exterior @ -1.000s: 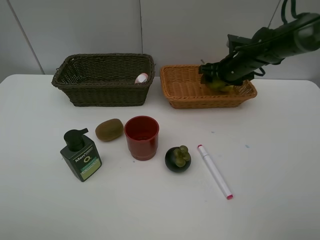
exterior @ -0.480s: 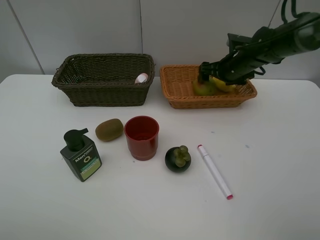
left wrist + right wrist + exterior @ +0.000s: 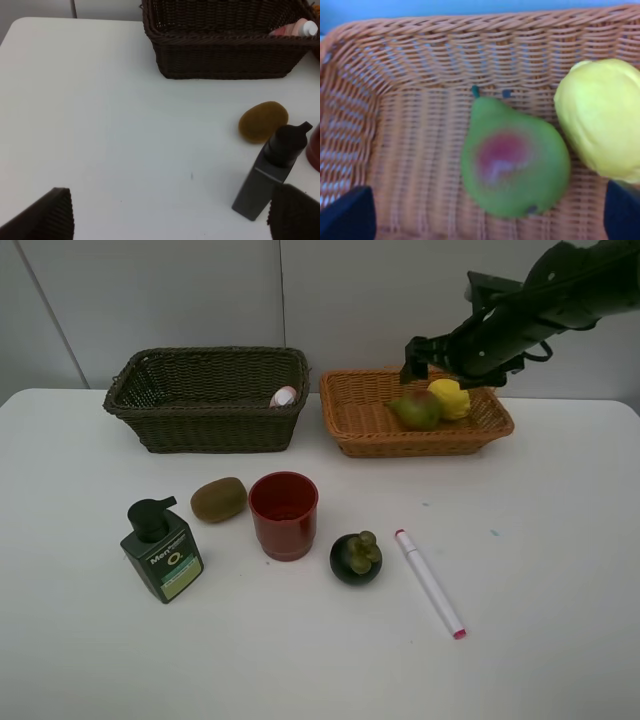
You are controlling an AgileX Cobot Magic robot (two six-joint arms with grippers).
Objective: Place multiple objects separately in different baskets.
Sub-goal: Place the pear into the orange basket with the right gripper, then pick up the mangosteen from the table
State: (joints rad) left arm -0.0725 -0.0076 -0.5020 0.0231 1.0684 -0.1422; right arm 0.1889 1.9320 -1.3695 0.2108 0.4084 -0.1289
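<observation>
The mangosteen near the red cup should be next for my right gripper, which should go to it and close around the mangosteen's dark round body (image 3: 350, 568).
A green-red pear (image 3: 418, 410) (image 3: 515, 157) and a yellow lemon (image 3: 449, 398) (image 3: 600, 117) lie side by side in the orange-tan basket (image 3: 420, 445) (image 3: 420, 140). Just above them my right gripper (image 3: 440, 368) (image 3: 485, 214) hangs open and holds nothing. The pink bottle (image 3: 284, 396) (image 3: 295, 27) lies in the dark basket (image 3: 215, 425) (image 3: 225, 50). On the table are the kiwi (image 3: 219, 499) (image 3: 263, 121), red cup (image 3: 284, 515), pump bottle (image 3: 162, 550) (image 3: 272, 170), mangosteen (image 3: 356, 557) and marker (image 3: 430, 583). My left gripper (image 3: 170, 220) is open over bare table, short of the pump bottle.
Both baskets stand at the back of the white table (image 3: 540, 540) near the wall. The left arm is outside the exterior view. The red cup's edge (image 3: 315, 150) shows beside the pump bottle in the left wrist view.
My right gripper has opened, let go of the pear and risen out of the orange-tan basket. The pear now rests beside the lemon. Nothing else moved.
</observation>
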